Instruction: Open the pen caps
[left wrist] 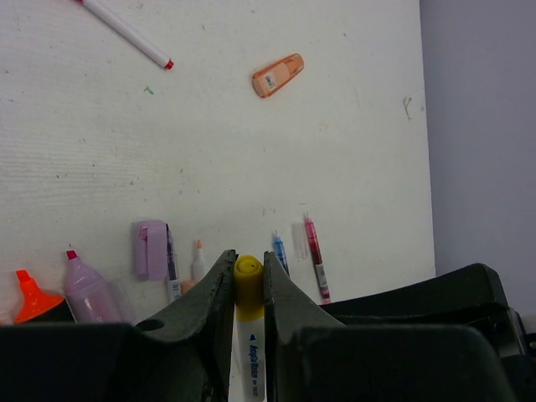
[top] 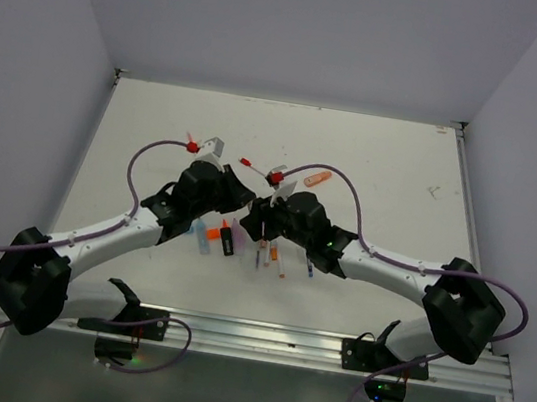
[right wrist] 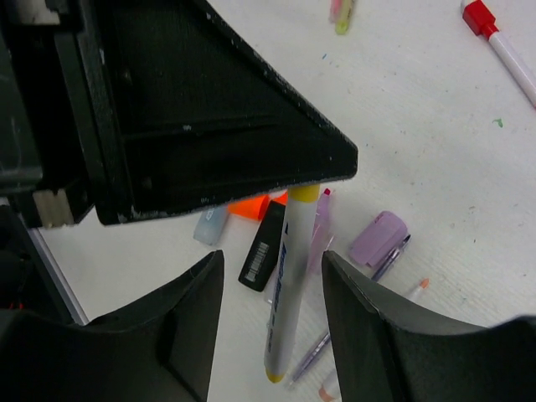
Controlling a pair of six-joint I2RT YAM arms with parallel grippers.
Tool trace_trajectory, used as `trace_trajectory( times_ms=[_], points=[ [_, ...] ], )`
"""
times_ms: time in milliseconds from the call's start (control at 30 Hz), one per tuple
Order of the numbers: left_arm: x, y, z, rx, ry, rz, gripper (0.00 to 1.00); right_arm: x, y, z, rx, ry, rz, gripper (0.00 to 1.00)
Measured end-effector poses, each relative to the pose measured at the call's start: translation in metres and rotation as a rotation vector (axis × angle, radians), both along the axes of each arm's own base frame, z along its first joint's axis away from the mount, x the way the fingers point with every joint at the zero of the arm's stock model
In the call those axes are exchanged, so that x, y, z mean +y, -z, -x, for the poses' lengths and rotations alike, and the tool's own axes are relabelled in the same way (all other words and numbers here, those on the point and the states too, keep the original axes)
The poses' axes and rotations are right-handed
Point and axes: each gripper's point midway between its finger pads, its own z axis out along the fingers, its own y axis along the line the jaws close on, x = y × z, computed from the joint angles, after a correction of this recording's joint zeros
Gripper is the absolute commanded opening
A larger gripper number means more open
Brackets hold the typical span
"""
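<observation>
The robot's left gripper needs to release the yellow cap on the table (top: 288, 246) between the orange-tipped white markers and the blue pen.
A white marker (right wrist: 289, 285) with a yellow pen cap (left wrist: 249, 272) hangs above the table. My left gripper (left wrist: 249, 261) is shut on that cap, and the white barrel (left wrist: 250, 352) runs back between its fingers. In the right wrist view the yellow cap (right wrist: 303, 194) sits under the left gripper's dark finger. My right gripper (right wrist: 272, 255) is open, its jaws standing either side of the barrel without touching it. In the top view both grippers meet at mid-table, left gripper (top: 241, 197) and right gripper (top: 258, 216).
Loose pens and caps lie below: an orange cap (left wrist: 277, 74), a purple cap (left wrist: 151, 249), an orange highlighter (left wrist: 33, 297), a blue pen (left wrist: 280, 249), a red pen (left wrist: 315, 255), a black highlighter (right wrist: 264, 247), a light blue cap (right wrist: 209, 224), a red-capped marker (right wrist: 502, 46). White table (top: 386, 158).
</observation>
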Motion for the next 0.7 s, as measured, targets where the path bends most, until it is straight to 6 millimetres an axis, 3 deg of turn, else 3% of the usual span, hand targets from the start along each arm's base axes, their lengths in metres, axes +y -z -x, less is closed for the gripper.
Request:
trace_trajectory(
  times_ms=[67,167,267,300,333,700],
  points=[
    [-0.001,-0.003,0.002,-0.012,0.011,0.000,0.00,0.004,-0.002,-0.003,-0.004,-0.001,0.000,0.49],
    [-0.002,-0.014,0.004,-0.047,0.020,0.012,0.00,0.008,-0.005,-0.007,-0.007,-0.003,0.001,0.36],
    [-0.002,-0.026,0.004,-0.082,0.022,0.029,0.00,0.009,-0.003,-0.008,-0.007,-0.001,0.011,0.15],
    [-0.001,-0.027,0.005,-0.087,0.021,0.030,0.00,0.008,-0.003,-0.009,-0.008,0.005,0.015,0.03],
    [0.000,-0.028,0.006,-0.091,0.019,0.032,0.00,0.007,-0.002,-0.010,-0.006,0.006,0.016,0.00],
    [0.001,-0.051,0.008,-0.154,-0.018,0.089,0.00,0.000,-0.020,-0.001,-0.051,-0.007,-0.043,0.00]
  ],
)
